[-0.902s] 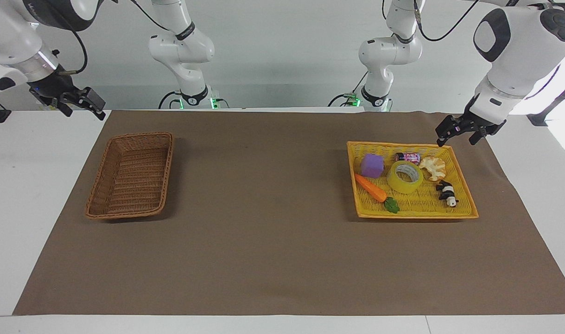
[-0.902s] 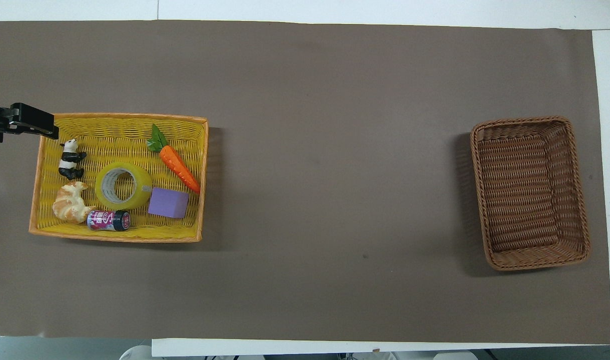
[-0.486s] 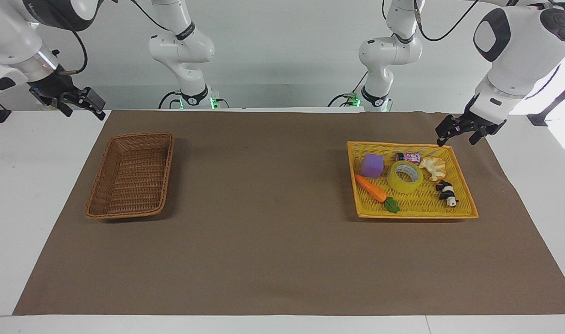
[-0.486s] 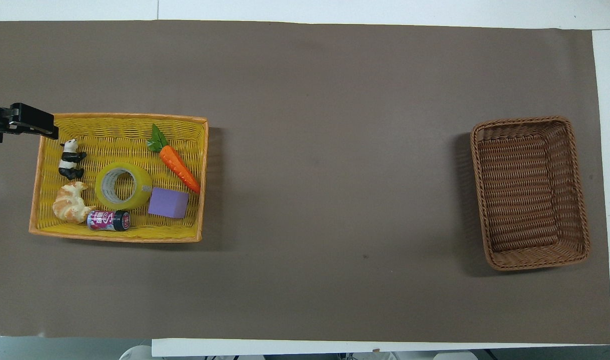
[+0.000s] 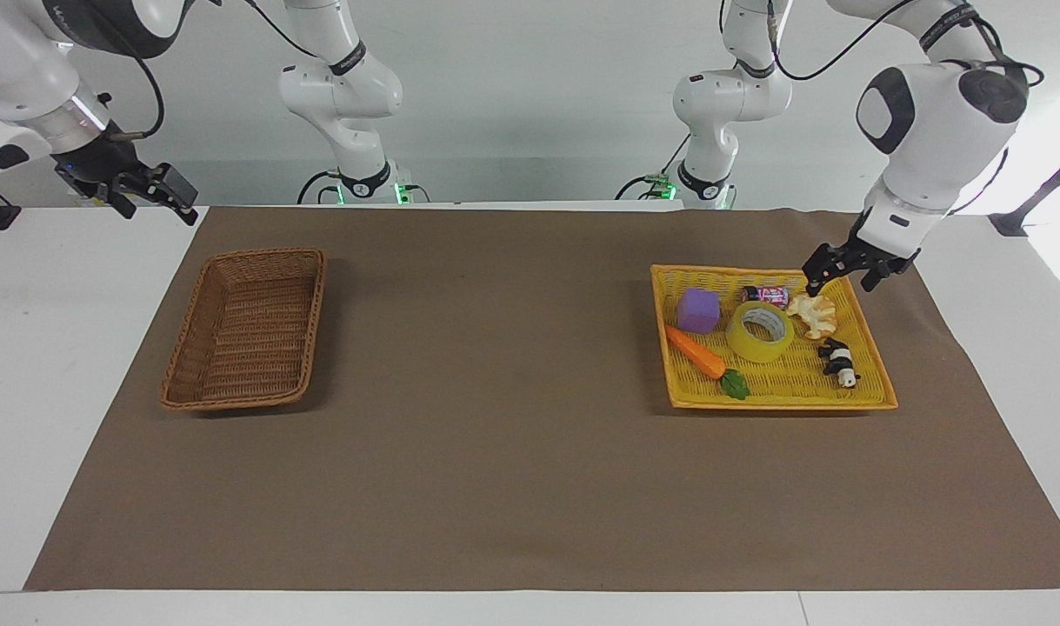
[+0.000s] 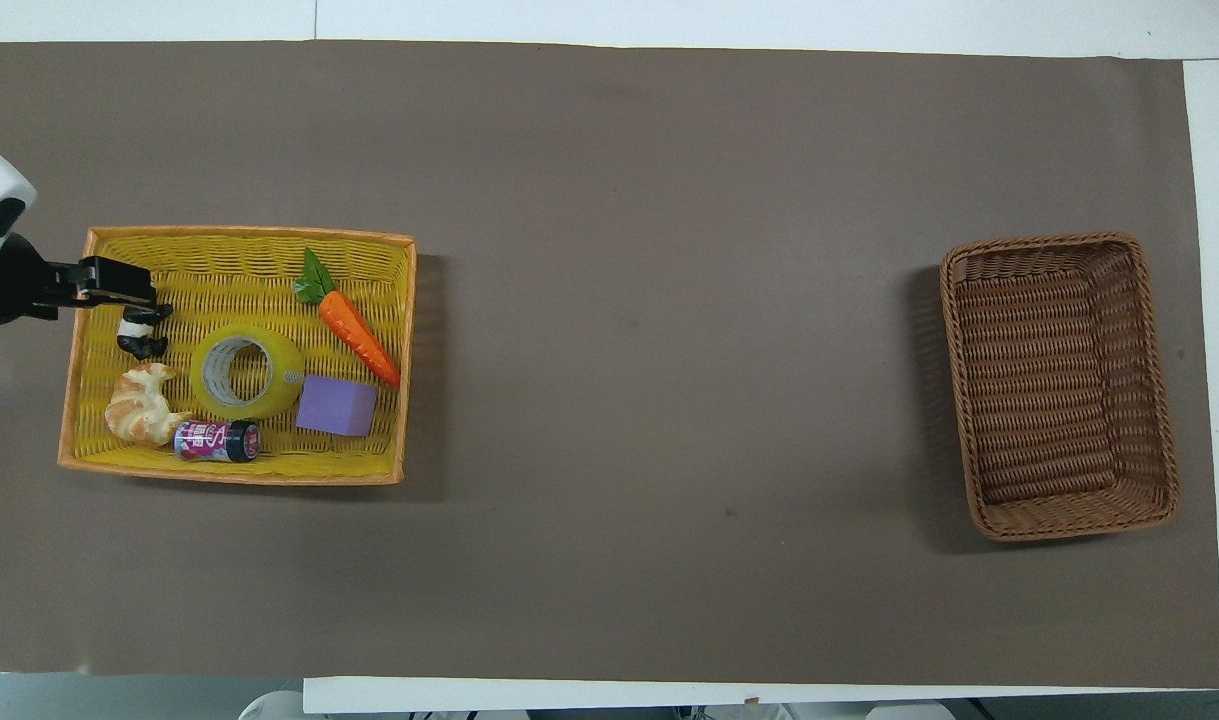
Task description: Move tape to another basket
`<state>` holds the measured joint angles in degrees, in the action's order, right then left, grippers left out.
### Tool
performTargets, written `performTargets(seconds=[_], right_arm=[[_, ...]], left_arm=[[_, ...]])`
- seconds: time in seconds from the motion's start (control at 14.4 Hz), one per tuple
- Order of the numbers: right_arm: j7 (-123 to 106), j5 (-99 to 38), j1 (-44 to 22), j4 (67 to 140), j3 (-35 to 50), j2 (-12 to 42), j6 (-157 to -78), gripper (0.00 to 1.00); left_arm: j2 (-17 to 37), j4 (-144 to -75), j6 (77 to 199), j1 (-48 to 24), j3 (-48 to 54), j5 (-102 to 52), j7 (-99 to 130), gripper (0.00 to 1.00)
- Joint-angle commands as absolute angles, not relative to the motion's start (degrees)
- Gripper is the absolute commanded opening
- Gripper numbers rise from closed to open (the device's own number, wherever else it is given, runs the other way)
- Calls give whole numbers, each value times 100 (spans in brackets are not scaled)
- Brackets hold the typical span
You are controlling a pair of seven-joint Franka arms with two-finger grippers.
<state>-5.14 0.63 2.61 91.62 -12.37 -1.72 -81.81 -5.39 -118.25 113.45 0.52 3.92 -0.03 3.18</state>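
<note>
I will next move my left gripper to the yellow tape roll and close it on its side (image 6: 213,370) nearest the croissant and panda.
The yellow tape roll (image 5: 760,331) lies flat in the middle of the bright yellow basket (image 5: 782,402) at the left arm's end of the table; it also shows in the overhead view (image 6: 247,371). My left gripper (image 5: 843,280) hangs open and empty over that basket's end wall, above the croissant and panda, apart from the tape. In the overhead view the left gripper (image 6: 134,293) covers the panda's head. The brown wicker basket (image 5: 260,253) stands empty at the right arm's end (image 6: 1044,240). My right gripper (image 5: 156,198) waits, open, in the air off the mat beside the brown basket.
Around the tape in the yellow basket lie a purple cube (image 5: 699,310), a toy carrot (image 5: 695,352), a croissant (image 5: 812,315), a panda figure (image 5: 838,362) and a small can (image 5: 764,295). A brown mat (image 5: 495,435) covers the table between the baskets.
My left gripper has moved lower and inward, from outside the yellow basket's corner to over its end wall above the panda and croissant. The right arm and all objects have not moved.
</note>
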Motion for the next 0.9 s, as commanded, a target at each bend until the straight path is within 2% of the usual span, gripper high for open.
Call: performTargets(seconds=[0.0, 0.21, 0.83], right_arm=[[-571, -18, 281, 9220, -1230, -237, -8139, 99], [-571, -18, 281, 9220, -1230, -237, -8139, 99], [-571, -26, 281, 9220, -1230, -237, -8139, 99]], left_arm=[[-634, -12715, 12248, 97, 404, -35, 246, 99], [-519, -13200, 12918, 97, 404, -35, 194, 99], [-272, -13728, 13631, 422, 404, -35, -202, 99]])
